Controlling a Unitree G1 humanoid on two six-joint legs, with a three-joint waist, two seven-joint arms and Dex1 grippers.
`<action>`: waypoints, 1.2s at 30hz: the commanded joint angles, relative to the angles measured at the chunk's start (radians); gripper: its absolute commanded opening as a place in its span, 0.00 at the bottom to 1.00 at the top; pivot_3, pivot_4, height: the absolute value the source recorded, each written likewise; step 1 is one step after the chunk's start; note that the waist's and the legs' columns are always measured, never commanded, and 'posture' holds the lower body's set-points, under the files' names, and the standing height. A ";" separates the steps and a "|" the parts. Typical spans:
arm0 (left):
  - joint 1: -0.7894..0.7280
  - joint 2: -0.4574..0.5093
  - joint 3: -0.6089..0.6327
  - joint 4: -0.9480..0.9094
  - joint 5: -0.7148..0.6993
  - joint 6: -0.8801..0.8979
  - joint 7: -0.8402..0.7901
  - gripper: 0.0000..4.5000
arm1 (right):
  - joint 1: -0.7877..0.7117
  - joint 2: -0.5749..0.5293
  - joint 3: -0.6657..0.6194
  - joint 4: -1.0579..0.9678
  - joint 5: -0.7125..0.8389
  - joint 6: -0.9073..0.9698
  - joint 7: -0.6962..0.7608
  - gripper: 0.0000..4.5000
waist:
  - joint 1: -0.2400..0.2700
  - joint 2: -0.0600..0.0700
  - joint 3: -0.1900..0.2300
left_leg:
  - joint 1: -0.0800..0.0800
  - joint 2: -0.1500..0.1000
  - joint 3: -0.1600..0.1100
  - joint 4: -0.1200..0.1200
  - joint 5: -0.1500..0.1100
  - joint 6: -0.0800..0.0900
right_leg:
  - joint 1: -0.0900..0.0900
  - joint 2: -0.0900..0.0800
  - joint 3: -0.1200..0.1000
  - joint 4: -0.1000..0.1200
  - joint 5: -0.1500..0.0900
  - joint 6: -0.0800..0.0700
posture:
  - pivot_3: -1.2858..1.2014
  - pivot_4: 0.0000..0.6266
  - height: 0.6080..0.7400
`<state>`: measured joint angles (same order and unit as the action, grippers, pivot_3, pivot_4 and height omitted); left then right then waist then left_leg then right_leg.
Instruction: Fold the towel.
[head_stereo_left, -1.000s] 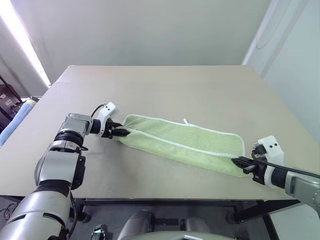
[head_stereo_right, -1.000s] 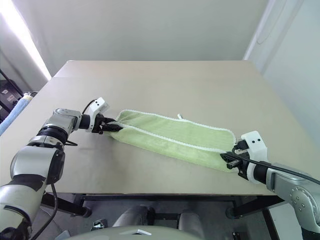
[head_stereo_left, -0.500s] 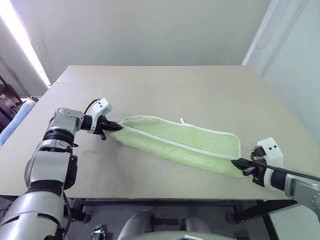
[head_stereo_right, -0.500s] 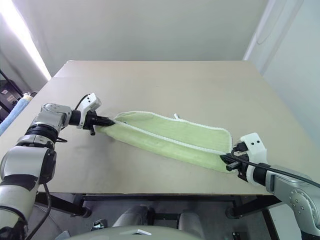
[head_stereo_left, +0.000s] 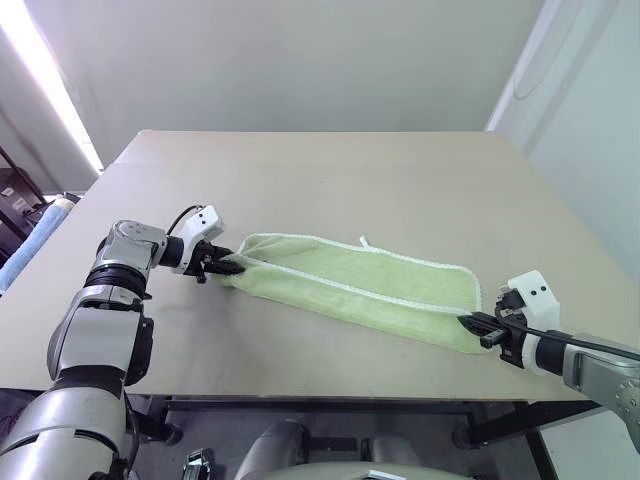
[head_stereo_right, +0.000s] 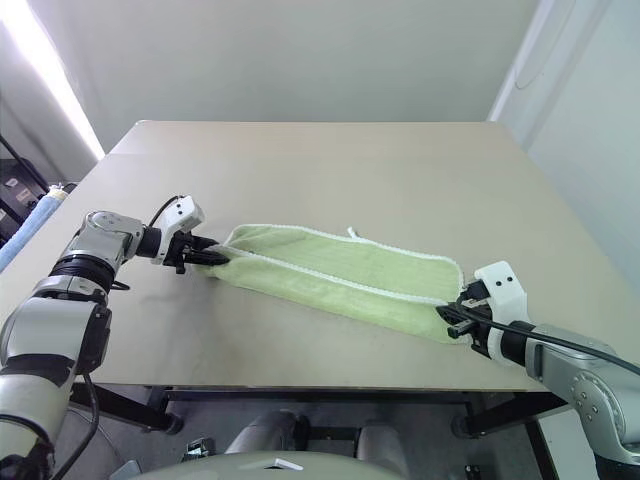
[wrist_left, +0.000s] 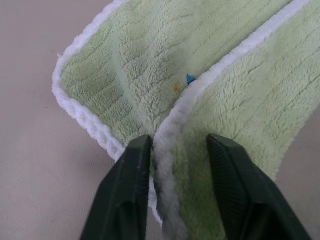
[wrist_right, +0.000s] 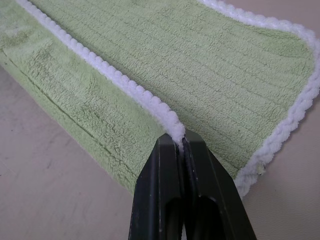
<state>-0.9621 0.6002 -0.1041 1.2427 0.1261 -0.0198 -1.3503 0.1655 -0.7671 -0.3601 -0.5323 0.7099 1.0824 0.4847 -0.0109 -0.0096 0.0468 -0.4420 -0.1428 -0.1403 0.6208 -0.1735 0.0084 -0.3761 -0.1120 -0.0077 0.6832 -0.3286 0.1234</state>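
Note:
The folded white edging bends at the towel's wrinkled end. Next, my left gripper backs off, grips the edging nearer its corner (wrist_left: 171, 217) and pulls it tight.
The towel (head_stereo_left: 370, 285), light green with white edging, lies folded lengthwise across the table (head_stereo_left: 330, 180), its small white loop (head_stereo_left: 364, 241) on the far edge. My left gripper (head_stereo_left: 228, 266) is at the towel's left end. In the left wrist view its fingers (wrist_left: 132, 175) stand apart, open, with the folded white edging (wrist_left: 170, 150) lying between them. My right gripper (head_stereo_left: 470, 322) is at the towel's right end, near the table's front edge. It is shut on the white edging (wrist_right: 150, 102), which runs straight into the closed fingertips.
A blue cloth roll (head_stereo_left: 25, 245) stands off the table's left side beside dark shelving. The tan table reaches far behind the towel. A white wall rises to the right of the table.
My left gripper drew the towel's left end to the left, closing on it half a second ago; now its fingers stand apart. The right gripper kept its grip and place.

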 joint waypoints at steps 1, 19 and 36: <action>-0.011 0.018 0.005 -0.037 -0.008 -0.025 -0.021 0.39 | -0.016 0.001 -0.004 -0.006 -0.008 -0.019 0.003 0.00 | 0.000 0.000 0.000 | 0.000 0.000 0.000 0.000 0.000 0.000 | 0.000 0.000 0.000 0.000 0.000 0.000 | 0.52 0.00 0.74; 0.014 0.033 0.030 -0.060 -0.038 -0.100 -0.056 0.01 | -0.006 0.006 0.003 -0.008 -0.022 -0.020 0.005 0.00 | 0.000 0.000 0.000 | 0.000 0.000 0.000 0.001 0.000 0.000 | 0.000 0.000 0.000 0.000 0.000 0.000 | 0.52 0.00 0.74; 0.095 0.082 0.102 -0.146 -0.141 -0.181 -0.138 0.01 | -0.006 0.011 0.018 -0.004 -0.035 -0.030 0.010 0.00 | -0.001 0.000 0.000 | 0.000 0.000 0.000 0.001 0.000 0.000 | 0.000 0.000 0.000 0.000 0.000 0.000 | 0.52 0.00 0.74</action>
<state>-0.8644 0.6643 -0.0229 1.1333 0.0125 -0.1841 -1.4788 0.1669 -0.7613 -0.3349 -0.5248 0.6792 1.0701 0.4896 -0.0120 -0.0094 0.0468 -0.4420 -0.1428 -0.1403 0.6216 -0.1736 0.0084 -0.3760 -0.1119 -0.0077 0.6836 -0.3287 0.1232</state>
